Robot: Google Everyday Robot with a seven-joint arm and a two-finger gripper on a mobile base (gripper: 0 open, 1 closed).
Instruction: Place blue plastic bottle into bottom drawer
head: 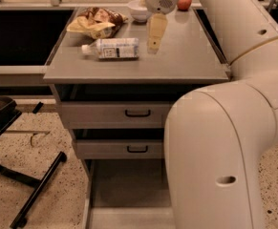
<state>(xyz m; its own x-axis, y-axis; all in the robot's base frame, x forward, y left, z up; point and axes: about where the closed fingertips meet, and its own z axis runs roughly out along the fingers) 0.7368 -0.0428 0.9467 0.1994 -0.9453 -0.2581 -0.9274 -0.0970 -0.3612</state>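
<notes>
Next, my gripper grips the base end [132,48] of the plastic bottle, opposite its white cap.
The clear plastic bottle [112,48] lies on its side on the grey cabinet top [186,61], with its white cap to the left and its white label facing up. My gripper [155,32] hangs pointing down over the cabinet top, just right of the bottle's base and apart from it, holding nothing. The bottom drawer [129,190] is pulled out at floor level and its tray holds nothing. My arm hides its right part.
A yellow-and-brown snack bag [95,23], a white bowl [139,9] and a red apple [184,1] sit at the back of the top. Two drawers with black handles [137,113] stand slightly open. A black chair base [28,190] is at the left. My arm [215,151] fills the right.
</notes>
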